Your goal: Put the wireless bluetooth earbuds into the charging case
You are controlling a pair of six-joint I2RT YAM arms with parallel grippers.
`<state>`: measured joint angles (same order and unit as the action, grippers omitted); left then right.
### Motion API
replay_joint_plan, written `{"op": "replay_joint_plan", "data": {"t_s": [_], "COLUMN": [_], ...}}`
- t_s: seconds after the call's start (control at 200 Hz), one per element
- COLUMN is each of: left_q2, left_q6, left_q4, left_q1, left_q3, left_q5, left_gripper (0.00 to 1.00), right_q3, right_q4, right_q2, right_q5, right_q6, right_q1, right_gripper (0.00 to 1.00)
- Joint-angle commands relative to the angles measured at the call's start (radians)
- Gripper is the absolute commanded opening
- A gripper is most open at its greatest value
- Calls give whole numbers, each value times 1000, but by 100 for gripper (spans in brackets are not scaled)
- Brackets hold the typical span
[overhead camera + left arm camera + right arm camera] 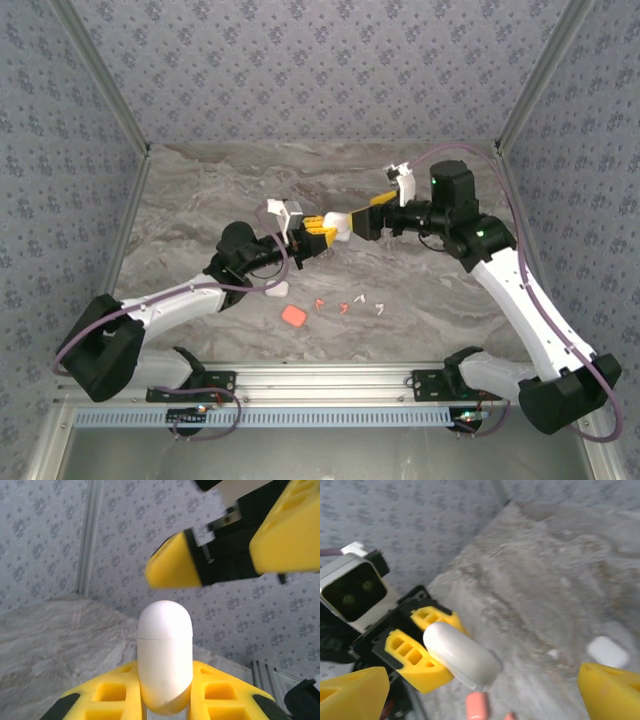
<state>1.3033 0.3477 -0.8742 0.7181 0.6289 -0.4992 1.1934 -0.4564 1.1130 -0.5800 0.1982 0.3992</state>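
The robot's left gripper needs to put the white pill-shaped charging case down on the marble [335, 259] between the earbuds and the far white case.
My left gripper [318, 230] is shut on a white pill-shaped charging case [338, 236], held above the table with its lid closed. In the left wrist view the case [165, 650] stands up between the yellow fingers [225, 695]. My right gripper [350, 222] is open, its fingertips spread on either side of the case's free end [462, 655] without touching it. Tiny earbuds lie on the table in front of the arms: two orange-red ones [320, 303] and white ones [380, 308].
An orange case [293, 316] lies on the marble table [450, 300] near the earbuds and shows pink [477, 706] under the held case. Another white case [607, 651] rests on the table. Patterned walls enclose the back and sides.
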Motion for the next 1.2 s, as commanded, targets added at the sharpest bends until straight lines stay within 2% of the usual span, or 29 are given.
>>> {"op": "replay_joint_plan", "data": {"t_s": [0.0, 0.205, 0.38, 0.69, 0.78, 0.884, 1.009, 1.199], "left_q2": [12, 148, 306, 525, 557, 568, 553, 492], "left_q6": [-1, 94, 175, 298, 322, 324, 300, 256], "left_q4": [104, 181, 188, 182, 186, 213, 258, 321], "left_q1": [-22, -63, -47, -28, -28, -29, -29, -42], "left_q3": [23, 17, 37, 115, 130, 138, 137, 119], "left_q5": [59, 97, 69, 78, 80, 97, 124, 171], "left_gripper": [0, 0, 0, 0, 8, 26, 42, 54], "right_q3": [-36, -87, -113, -127, -130, -133, -139, -154], "right_q4": [-44, -60, -55, -53, -56, -61, -63, -67], "right_q2": [-52, -65, -70, -54, -53, -51, -51, -48], "right_q5": [191, 211, 264, 259, 262, 264, 259, 246], "right_q6": [22, 83, 108, 111, 108, 100, 94, 73], "right_q1": [-47, -133, -155, -169, -173, -178, -183, -183], "right_gripper": [99, 100, 100, 100, 100, 100, 100, 100]}}
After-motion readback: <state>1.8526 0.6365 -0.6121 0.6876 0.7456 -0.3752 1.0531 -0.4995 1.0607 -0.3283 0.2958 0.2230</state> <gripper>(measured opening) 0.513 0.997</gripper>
